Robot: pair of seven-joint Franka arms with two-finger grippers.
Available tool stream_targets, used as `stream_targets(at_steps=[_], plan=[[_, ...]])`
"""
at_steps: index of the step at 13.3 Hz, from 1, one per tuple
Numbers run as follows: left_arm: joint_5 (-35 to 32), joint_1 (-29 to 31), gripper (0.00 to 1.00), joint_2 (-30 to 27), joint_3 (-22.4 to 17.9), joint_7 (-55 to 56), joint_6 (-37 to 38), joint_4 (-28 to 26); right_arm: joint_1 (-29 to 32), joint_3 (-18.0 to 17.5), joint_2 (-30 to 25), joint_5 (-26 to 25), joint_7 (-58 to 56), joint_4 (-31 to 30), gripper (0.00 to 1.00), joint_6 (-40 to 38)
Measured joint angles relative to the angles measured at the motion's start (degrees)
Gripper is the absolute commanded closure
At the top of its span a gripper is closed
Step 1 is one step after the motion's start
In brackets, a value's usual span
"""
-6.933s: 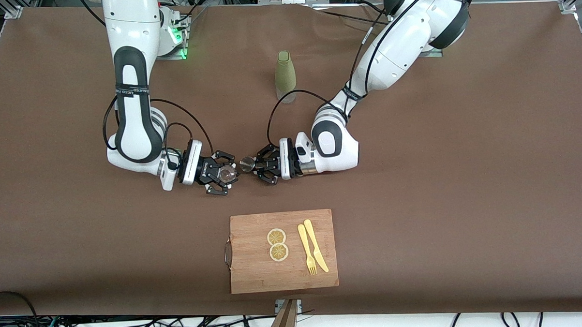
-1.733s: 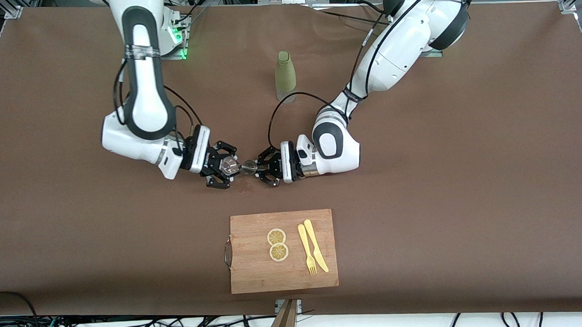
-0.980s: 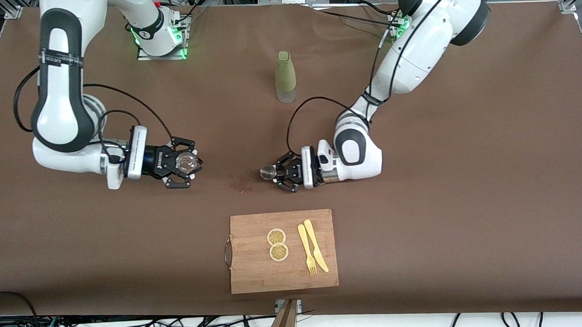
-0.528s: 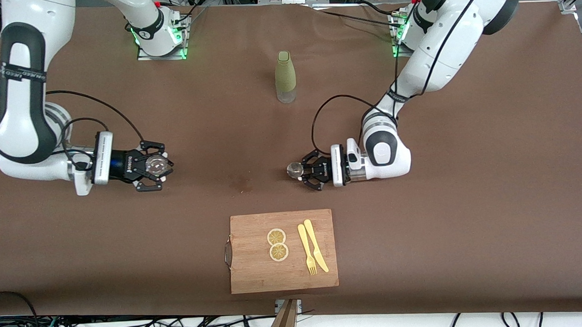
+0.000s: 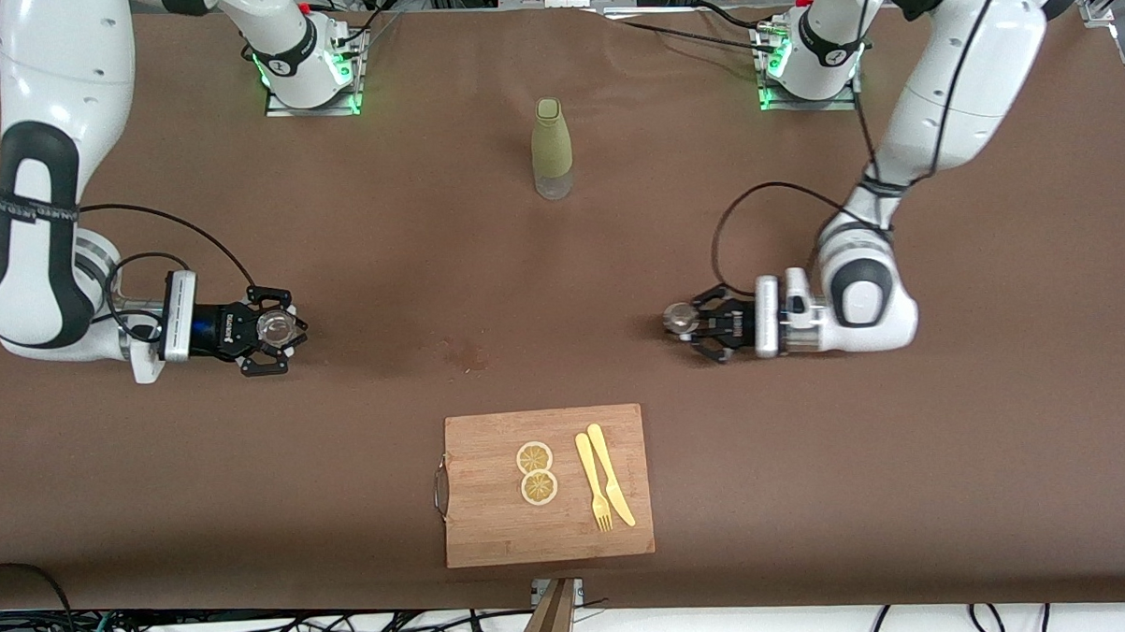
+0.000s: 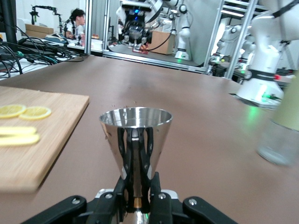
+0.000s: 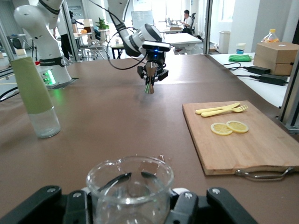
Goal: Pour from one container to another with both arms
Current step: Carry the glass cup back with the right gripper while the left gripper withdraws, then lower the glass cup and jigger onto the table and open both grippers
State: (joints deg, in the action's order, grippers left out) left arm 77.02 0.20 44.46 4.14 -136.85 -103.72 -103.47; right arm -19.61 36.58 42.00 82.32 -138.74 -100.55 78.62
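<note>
Next, I set the steel jigger on the bare table (image 5: 857, 284) beneath the white wrist joint behind my left gripper.
My left gripper (image 5: 692, 319) hangs low over the table toward the left arm's end, shut on a small steel jigger (image 5: 680, 317). In the left wrist view the jigger (image 6: 135, 133) stands upright, its narrow waist pinched between the fingers (image 6: 122, 184). My right gripper (image 5: 280, 330) is well above the table toward the right arm's end, shut on a clear glass beaker (image 5: 272, 328). The beaker (image 7: 130, 189) fills the lower part of the right wrist view, upright and looking empty. The left gripper with the jigger (image 7: 150, 79) shows farther off in that view.
A green-sleeved bottle (image 5: 551, 148) stands mid-table near the bases. A wooden cutting board (image 5: 486, 524) near the front edge carries two lemon slices (image 5: 535, 457), a yellow fork and a knife (image 5: 604, 483). A small dark spill mark (image 5: 471, 357) lies between the grippers.
The grippers, earlier close together at mid-table with the beaker tipped at the jigger, have drawn far apart. Each carried its vessel toward its own arm's end.
</note>
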Motion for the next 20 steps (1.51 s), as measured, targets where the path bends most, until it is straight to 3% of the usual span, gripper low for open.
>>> stream_targets(at_steps=[2,5,12,19,20], plan=[[-3.60,2.57,1.00,0.00,-5.58,-2.45,7.67,-0.28,3.57,-3.05,3.96,0.33,-2.02,2.16,0.82,-2.68],[-6.02,5.59,1.00,0.00,-9.36,-7.39,12.98,-0.55,9.06,-7.50,9.88,2.19,-4.08,5.46,0.82,-6.53],[-12.50,10.24,1.00,0.59,-17.63,-19.24,21.14,-0.35,13.66,-10.39,19.44,4.71,-7.89,12.31,0.81,-10.53],[-15.68,13.86,1.00,3.69,-19.56,-21.80,23.76,-0.33,13.67,-10.63,23.14,6.33,-10.70,12.99,0.79,-10.62],[-16.39,14.04,1.00,3.85,-19.67,-21.91,23.90,-0.23,13.66,-10.63,23.14,6.33,-10.70,13.13,0.74,-10.64]])
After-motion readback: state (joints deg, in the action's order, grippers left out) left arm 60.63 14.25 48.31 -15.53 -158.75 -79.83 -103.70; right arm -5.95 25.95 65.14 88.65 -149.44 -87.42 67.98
